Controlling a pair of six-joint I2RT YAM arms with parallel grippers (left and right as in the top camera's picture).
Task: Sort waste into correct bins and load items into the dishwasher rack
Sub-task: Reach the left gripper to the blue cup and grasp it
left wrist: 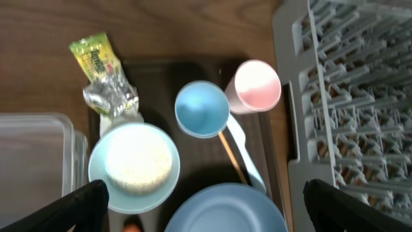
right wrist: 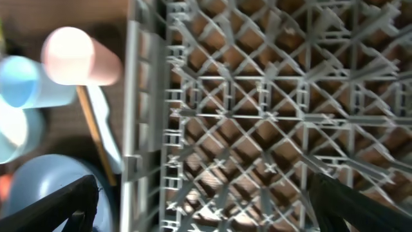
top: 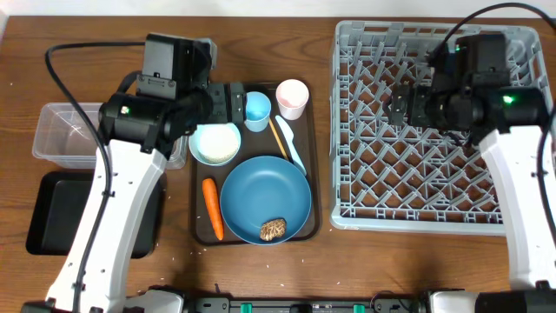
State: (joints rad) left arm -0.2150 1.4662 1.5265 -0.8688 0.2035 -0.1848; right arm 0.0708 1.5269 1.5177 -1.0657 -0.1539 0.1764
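Observation:
Next, I close my left gripper on the light-blue cup's rim [top: 248, 111] [left wrist: 179, 118], on the side closest to the light-blue bowl of rice.
On the brown serving tray [top: 198, 228] lie the orange carrot [top: 212, 209], the blue plate [top: 265, 196] with the brown food piece [top: 273, 229], the light-blue bowl [top: 215, 143] of rice [left wrist: 138, 161], the light-blue cup [top: 257, 109], the pink cup [top: 292, 97] and the pale-blue knife [top: 293, 142]. The wrapper [left wrist: 103, 74] lies at the tray's far left corner; my left arm hides it in the overhead view. My left gripper [top: 228, 103] is open and empty above the tray's back left, by the bowl and the light-blue cup. My right gripper [top: 407, 106] is open and empty above the grey rack [top: 434, 174].
The clear tub [top: 65, 130] and the black tray [top: 52, 213] stand left of the serving tray. A thin wooden stick [top: 278, 139] lies beside the knife. The rack [right wrist: 270, 116] holds nothing. The pink cup [right wrist: 77, 57] stands upright near the rack's left wall.

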